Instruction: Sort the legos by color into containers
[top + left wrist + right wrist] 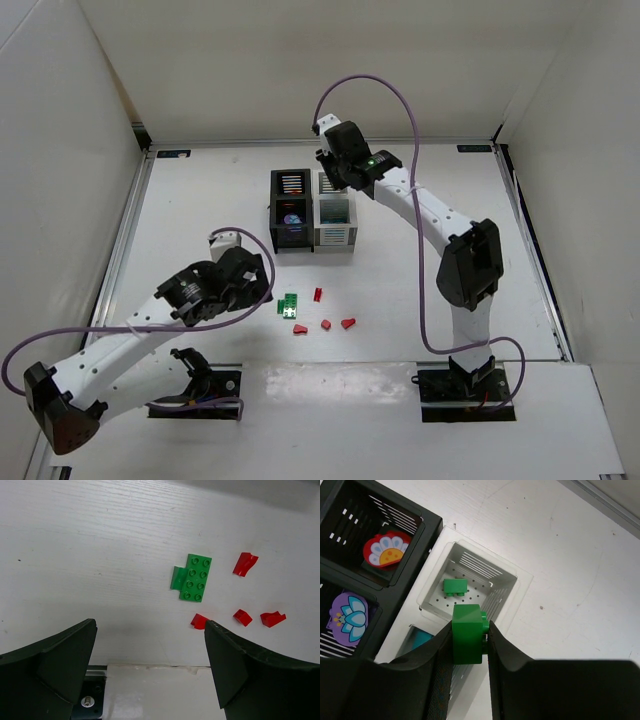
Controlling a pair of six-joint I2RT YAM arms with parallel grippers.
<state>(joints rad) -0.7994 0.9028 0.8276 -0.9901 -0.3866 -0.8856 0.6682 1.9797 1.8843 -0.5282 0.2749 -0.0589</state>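
Next, my right gripper lets go of the green brick in the white bin's far compartment (337, 189) (481, 593), next to the other green brick.
My right gripper (470, 626) is shut on a green brick (468, 642) and holds it over the white bin (521, 578), which stands beside the black bin (429, 526). The white bin's far compartment holds another green brick (455, 586); a teal piece (422, 640) lies in its near one. The black bin holds a red flower piece (385, 549) and a purple one (349, 619). My left gripper (150, 645) is open and empty, well above the table, near a green plate (194, 577) and several red pieces (244, 563) (242, 617).
In the top view the black bin (275, 205) and the white bin (336, 238) stand mid-table, with the right gripper (337, 168) above them. The green plate (290, 306) and red pieces (326, 324) lie near the front seam. White walls enclose the table.
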